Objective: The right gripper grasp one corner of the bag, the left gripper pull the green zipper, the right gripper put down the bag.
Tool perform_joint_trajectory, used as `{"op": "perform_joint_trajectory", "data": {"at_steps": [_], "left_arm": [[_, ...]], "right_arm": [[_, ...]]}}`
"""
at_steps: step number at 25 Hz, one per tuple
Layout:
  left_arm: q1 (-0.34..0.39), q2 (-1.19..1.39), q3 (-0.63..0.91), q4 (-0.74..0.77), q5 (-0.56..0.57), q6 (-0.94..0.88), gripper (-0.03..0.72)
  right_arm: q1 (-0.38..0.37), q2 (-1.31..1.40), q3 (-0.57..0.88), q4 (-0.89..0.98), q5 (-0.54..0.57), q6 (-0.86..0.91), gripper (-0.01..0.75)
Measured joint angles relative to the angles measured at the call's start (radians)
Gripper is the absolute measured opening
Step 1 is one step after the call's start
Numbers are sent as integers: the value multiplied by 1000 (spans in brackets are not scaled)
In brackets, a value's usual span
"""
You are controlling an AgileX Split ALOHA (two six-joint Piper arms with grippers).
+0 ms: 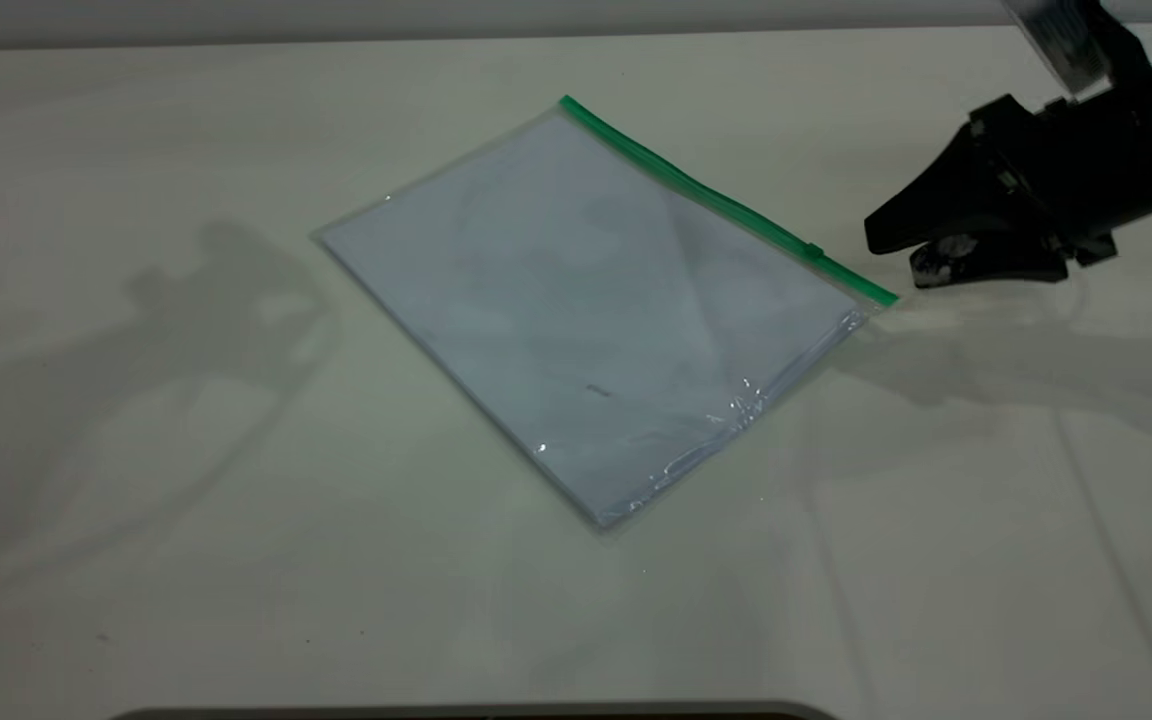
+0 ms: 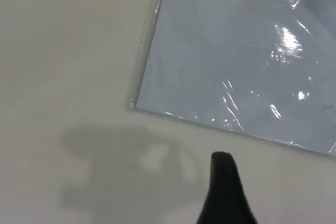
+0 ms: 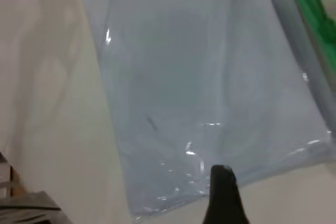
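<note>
I need to grip the bag's side (image 1: pixel 848 322) below the green zipper with my right gripper and straighten the bag, as it is slanted and its corner is outside that gripper's fingers.
The bag (image 1: pixel 586 310), a clear pouch with white paper inside, lies flat on the table, turned at an angle. The green zipper (image 1: pixel 696 185) runs along its far right edge, and its slider tab (image 1: pixel 813 250) sits near the right-hand corner. My right gripper (image 1: pixel 894 258) hovers just right of that corner, apart from it, open and empty. In the right wrist view one of its fingers (image 3: pixel 223 195) shows over the bag's edge (image 3: pixel 210 103), with the zipper (image 3: pixel 310 9) to one side. My left gripper (image 2: pixel 226 187) is out of the exterior view; its wrist view shows it near a bag corner (image 2: pixel 137 106).
The table (image 1: pixel 186 520) is a bare pale surface all round the bag. The left arm's shadow (image 1: pixel 226 300) falls on it left of the bag. A dark edge (image 1: pixel 476 712) runs along the bottom of the exterior view.
</note>
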Motion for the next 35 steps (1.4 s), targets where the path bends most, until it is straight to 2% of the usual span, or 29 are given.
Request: {"op": "perform_joint_trajectory", "data": {"at_steps": [13,16,24,27,32,35], "left_arm": [[0,0,0,0,-3,0,593],[0,0,0,0,-3,0,593],[0,0,-1,-1,-25,0,593],[0,0,-1,-1,-33,0,593],[0,0,-1,-1,-49,0,593],[0,0,-1,-1,-49,0,593]], "right_arm": [[0,158,-10,199,-22,-201,570],[7,188,-31,233,4,-226,570],[98,242,-116,285,45,-234,549],[121,246,-126,289,43,-240,462],[124,246,-126,270,46,-243,209],[117,246,-127,234,54,-240,154]]}}
